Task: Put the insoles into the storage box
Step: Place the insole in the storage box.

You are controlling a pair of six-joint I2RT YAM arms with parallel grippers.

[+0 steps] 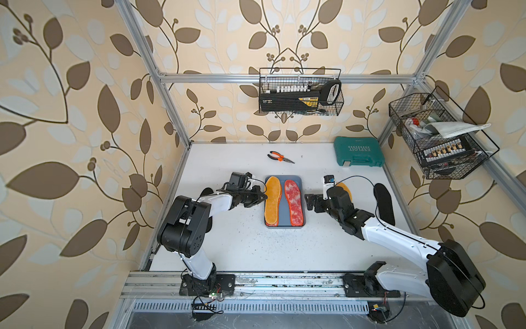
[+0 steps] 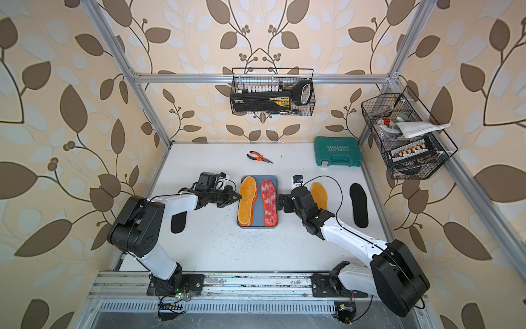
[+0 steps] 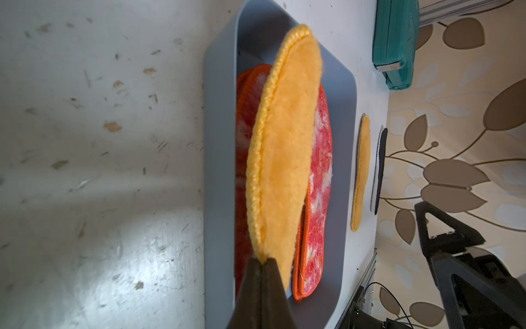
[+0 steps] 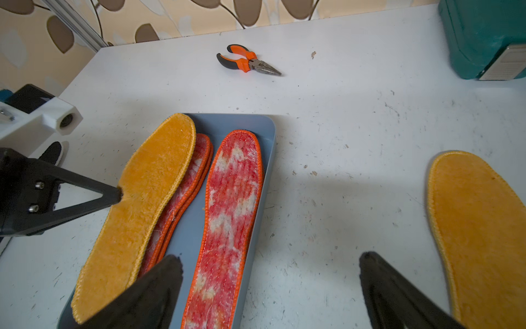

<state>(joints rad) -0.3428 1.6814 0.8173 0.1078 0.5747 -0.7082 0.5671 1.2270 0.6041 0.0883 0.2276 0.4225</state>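
Next, my left gripper lets go of the orange-yellow insole on the red-speckled stack [image 1: 273, 202] [image 3: 269, 170] along the side of the storage box nearest that gripper.
The blue-grey storage box [image 1: 282, 217] [image 2: 258, 218] lies mid-table. Two red-speckled insoles lie stacked in its right half, and more red-speckled ones [image 4: 199, 165] are stacked in its left half. My left gripper [image 1: 266, 196] [image 3: 263, 262] is shut on the side edge of an orange-yellow insole [image 1: 272, 200] [image 3: 281, 159] and holds it tilted over that stack. My right gripper [image 1: 310, 202] [image 4: 269, 259] stands open and empty at the box's right edge. A second orange-yellow insole [image 2: 319, 195] [image 4: 481, 228] lies on the table beside it. Black insoles lie far right [image 1: 384, 203] and left [image 2: 178, 222].
Orange-handled pliers [image 1: 280, 157] lie behind the box. A green tool case [image 1: 358, 151] sits at the back right corner. Black wire baskets hang on the back wall [image 1: 300, 92] and on the right frame [image 1: 438, 134]. Aluminium posts edge the table.
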